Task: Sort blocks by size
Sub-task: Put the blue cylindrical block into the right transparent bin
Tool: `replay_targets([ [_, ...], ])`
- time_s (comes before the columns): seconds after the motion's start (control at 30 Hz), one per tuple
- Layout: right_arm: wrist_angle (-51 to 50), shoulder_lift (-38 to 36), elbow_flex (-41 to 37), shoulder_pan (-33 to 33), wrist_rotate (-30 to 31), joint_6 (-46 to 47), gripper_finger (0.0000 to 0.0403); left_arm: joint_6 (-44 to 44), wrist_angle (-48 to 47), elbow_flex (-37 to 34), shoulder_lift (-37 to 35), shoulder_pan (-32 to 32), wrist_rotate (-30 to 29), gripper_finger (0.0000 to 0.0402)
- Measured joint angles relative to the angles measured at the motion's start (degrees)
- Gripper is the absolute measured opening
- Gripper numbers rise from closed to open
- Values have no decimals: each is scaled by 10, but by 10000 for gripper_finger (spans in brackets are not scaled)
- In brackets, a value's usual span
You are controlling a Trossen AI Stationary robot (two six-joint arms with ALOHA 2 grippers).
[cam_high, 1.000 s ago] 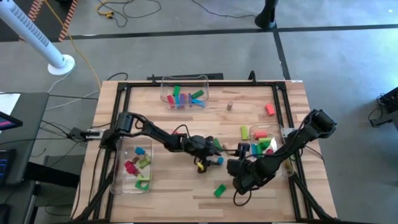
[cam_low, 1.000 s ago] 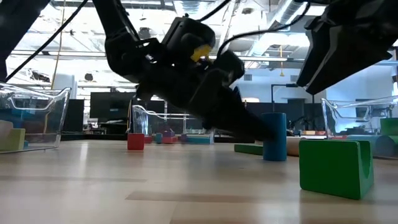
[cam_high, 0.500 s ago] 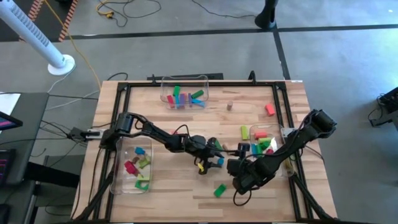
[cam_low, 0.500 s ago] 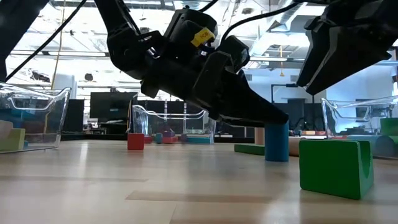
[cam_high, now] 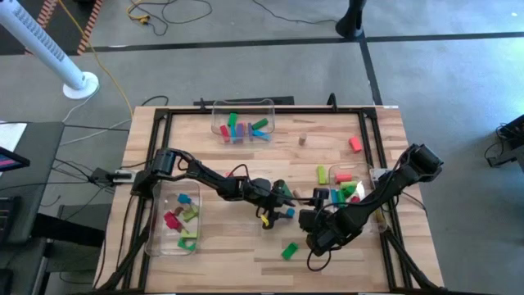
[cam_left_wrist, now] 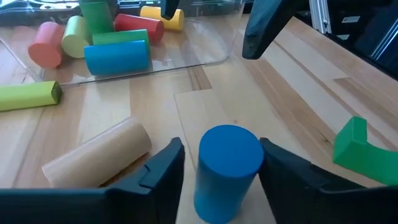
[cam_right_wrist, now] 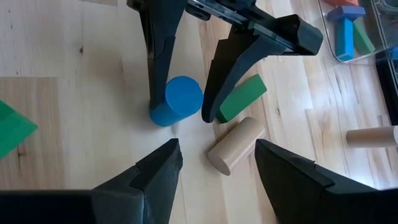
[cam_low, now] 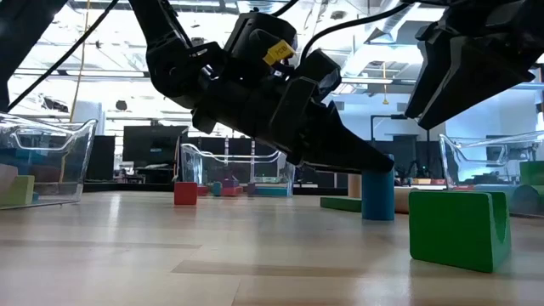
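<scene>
Next, I close my right gripper on the lower part of the blue cylinder (cam_high: 287, 214) (cam_right_wrist: 161, 116), because my left gripper takes its upper part and hands it over.
A blue cylinder (cam_left_wrist: 227, 162) stands upright on the table (cam_high: 246, 246) near its middle (cam_high: 289, 212). My left gripper (cam_left_wrist: 221, 149) reaches it from the table's left, open, one finger on each side of its upper part (cam_right_wrist: 177, 99). Beside it lie a tan cylinder (cam_right_wrist: 235, 146) and a green bar (cam_right_wrist: 241, 96). My right gripper (cam_right_wrist: 217, 149) hangs open above these, touching nothing. A green arch block (cam_low: 459, 229) rests nearer the front edge. My left gripper's fingers come nearly level from the table's left and flank the blue cylinder's upper part (cam_left_wrist: 211, 155). A gap shows beside one finger (cam_left_wrist: 168, 162). Whether the other finger (cam_left_wrist: 273, 165) touches the cylinder, I cannot tell. The cylinder stands on its end on the table.
Clear bins holding blocks stand at the far edge (cam_high: 243, 123), at the left (cam_high: 180, 217) and at the right (cam_high: 356, 192). A red block (cam_high: 355, 144) and a small tan block (cam_high: 301, 139) lie at the far right. Bare table lies at the front left.
My left gripper has risen a little and tipped nearer to level, so its fingertips now stand at the blue cylinder's upper part instead of low beside it. The cylinder has stayed upright in place.
</scene>
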Motion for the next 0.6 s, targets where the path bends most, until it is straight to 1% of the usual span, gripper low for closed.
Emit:
replay_targets([
  [0.13,0,0,0,0,0,-1,248,2,-1,0,0,0,0,145],
  [0.23,0,0,0,0,1,-2,248,9,-3,0,0,0,0,123],
  [0.6,-6,0,0,0,1,-2,248,11,-7,0,-1,4,3,130],
])
